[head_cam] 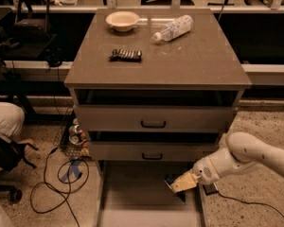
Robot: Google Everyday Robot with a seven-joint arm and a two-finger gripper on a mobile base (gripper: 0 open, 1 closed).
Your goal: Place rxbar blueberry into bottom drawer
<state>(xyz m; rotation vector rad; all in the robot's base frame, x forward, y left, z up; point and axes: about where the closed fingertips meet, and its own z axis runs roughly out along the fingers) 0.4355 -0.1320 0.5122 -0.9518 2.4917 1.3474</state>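
My gripper is going to release the rxbar blueberry close to the middle of the bottom drawer's inside (163, 207), in the space between the drawer's side rails.
The bottom drawer (132, 197) is pulled out at floor level, showing a plain flat floor and low side rails. My gripper (180, 184) reaches in from the right on a white arm and hangs just above the drawer's right side. Its tan fingers are shut on the rxbar blueberry (172, 180), a small dark blue bar that pokes out at the tip, partly hidden by the fingers.
The cabinet top (199, 65) carries a bowl (122, 19), a lying water bottle (173, 28) and a dark-wrapped bar (126, 55). The two upper drawers (109, 119) are closed. Cables (61, 183) and cans (76, 132) lie on the floor at the left.
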